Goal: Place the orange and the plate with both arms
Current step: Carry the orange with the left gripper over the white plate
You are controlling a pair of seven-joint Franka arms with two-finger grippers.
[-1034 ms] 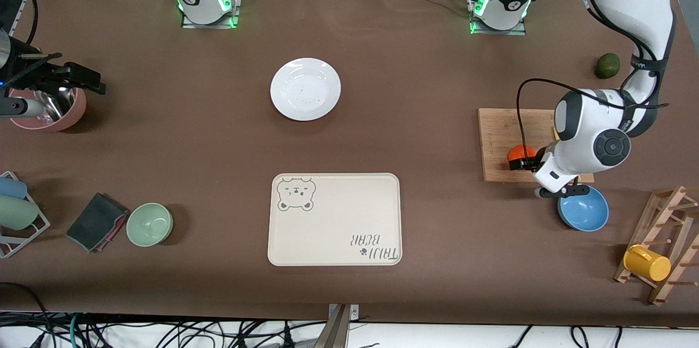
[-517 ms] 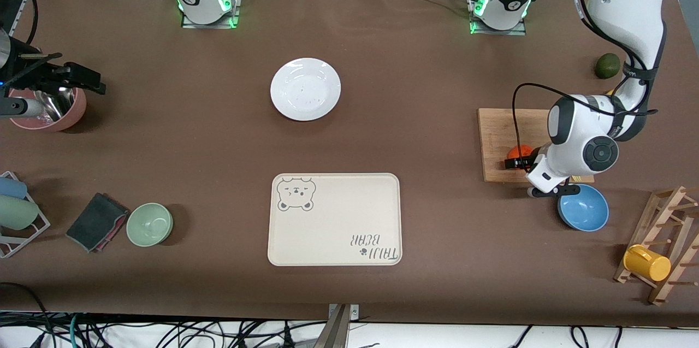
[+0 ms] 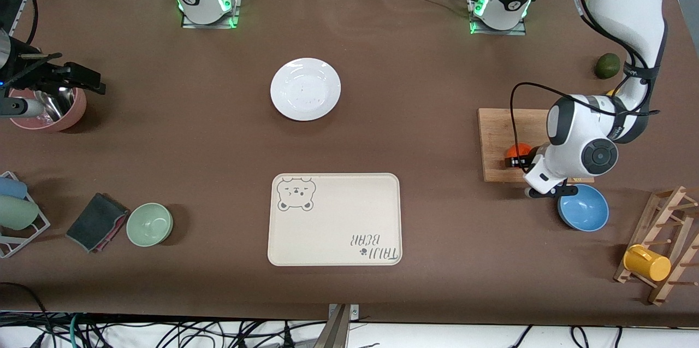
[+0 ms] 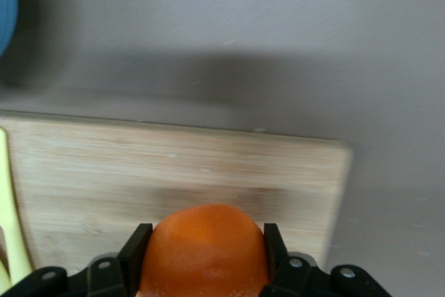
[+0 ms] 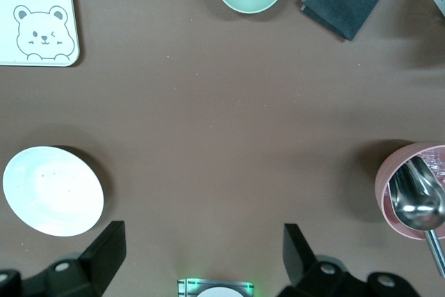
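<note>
My left gripper is going to release the orange near the middle of the white plate [image 3: 313, 93]. The orange is still in the air above the wooden cutting board.
The orange [image 3: 516, 149] is in the air just above the wooden cutting board [image 3: 497, 129] at the left arm's end of the table. My left gripper [image 3: 517, 161] is shut on it. In the left wrist view the orange [image 4: 201, 259] fills the gap between the two black fingers [image 4: 136, 245] of the left gripper [image 4: 201, 236], which press on both its sides. The white plate [image 3: 305, 89] lies bare mid-table, toward the robots' bases, and also shows in the right wrist view [image 5: 53, 190]. My right gripper [image 3: 87, 79] waits open and empty [image 5: 201, 259] high over the right arm's end.
A cream bear tray [image 3: 338, 211] lies nearer the front camera than the plate. A blue bowl [image 3: 583, 207] is beside the board. There is also an avocado [image 3: 607, 65], a rack with a yellow cup [image 3: 647, 263], a pink bowl with a spoon [image 3: 52, 110], a green bowl [image 3: 149, 224] and a dark cloth [image 3: 97, 221].
My left wrist and gripper have shifted a little toward the right arm's end, and the fingers have closed on the orange. The right arm has not moved.
</note>
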